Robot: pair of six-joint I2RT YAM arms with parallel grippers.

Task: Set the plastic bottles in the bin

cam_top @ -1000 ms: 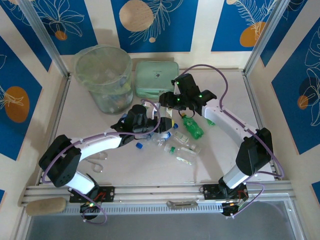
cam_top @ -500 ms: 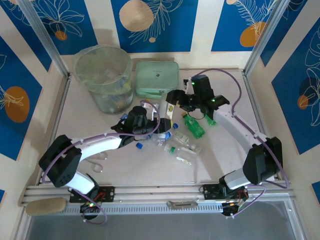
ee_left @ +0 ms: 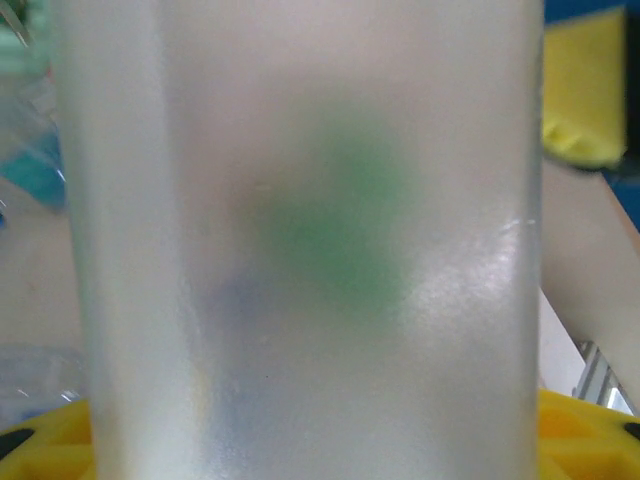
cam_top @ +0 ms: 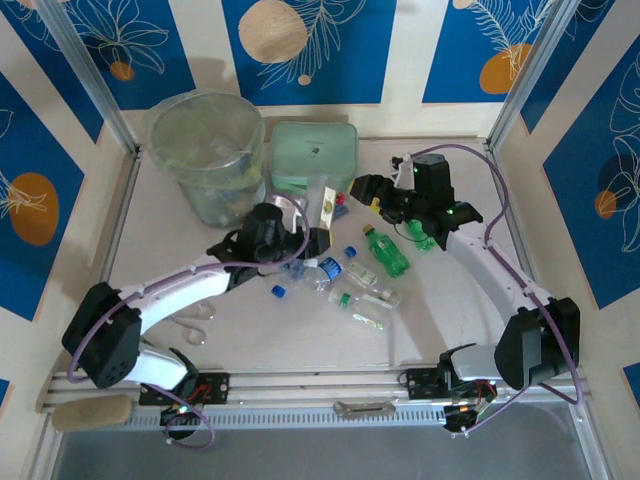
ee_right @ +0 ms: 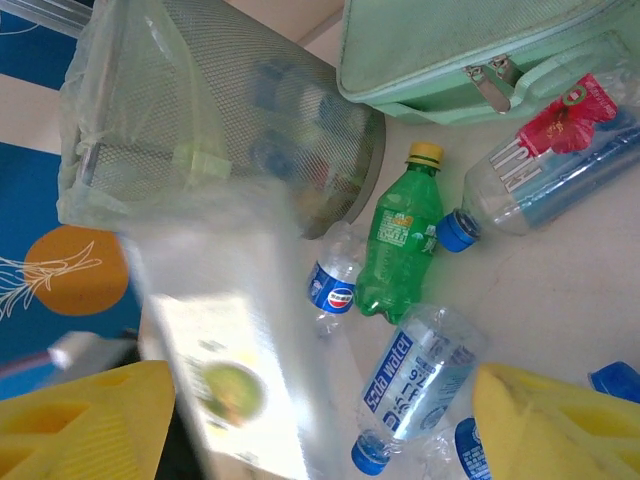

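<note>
Next, my left hand releases the frosted clear bottle on the bottles inside the round pale-green bin (cam_top: 229, 177), nearest the zip case.
Several plastic bottles (cam_top: 358, 288) lie mid-table, among them a green one (cam_top: 385, 252) (ee_right: 400, 245), a Pepsi one (ee_right: 335, 280) and a soda-water one (ee_right: 415, 385). The round pale-green bin (cam_top: 200, 190) (ee_right: 250, 120) stands at the back left with bottles inside. My right gripper (cam_top: 364, 190) (ee_right: 320, 430) is open. A clear bottle with a white label (cam_top: 327, 205) (ee_right: 225, 350) is blurred and held by my left gripper in front of it, near the bin. My left gripper (cam_top: 290, 238) (ee_left: 320, 440) is shut on this frosted clear bottle (ee_left: 300, 250) that blocks its camera.
A flat mint-green zip case (cam_top: 313, 155) (ee_right: 470, 50) lies right of the bin. A clear bottle with a red flower label (ee_right: 560, 160) rests beside it. A blue cap (cam_top: 280, 291) sits on the soda-water bottle on the table. Another green bottle (cam_top: 422, 237) lies under the right arm.
My right gripper opened and swung back to the right, and the labelled bottle left it toward the bin. My left arm rose toward the bin with that bottle.
</note>
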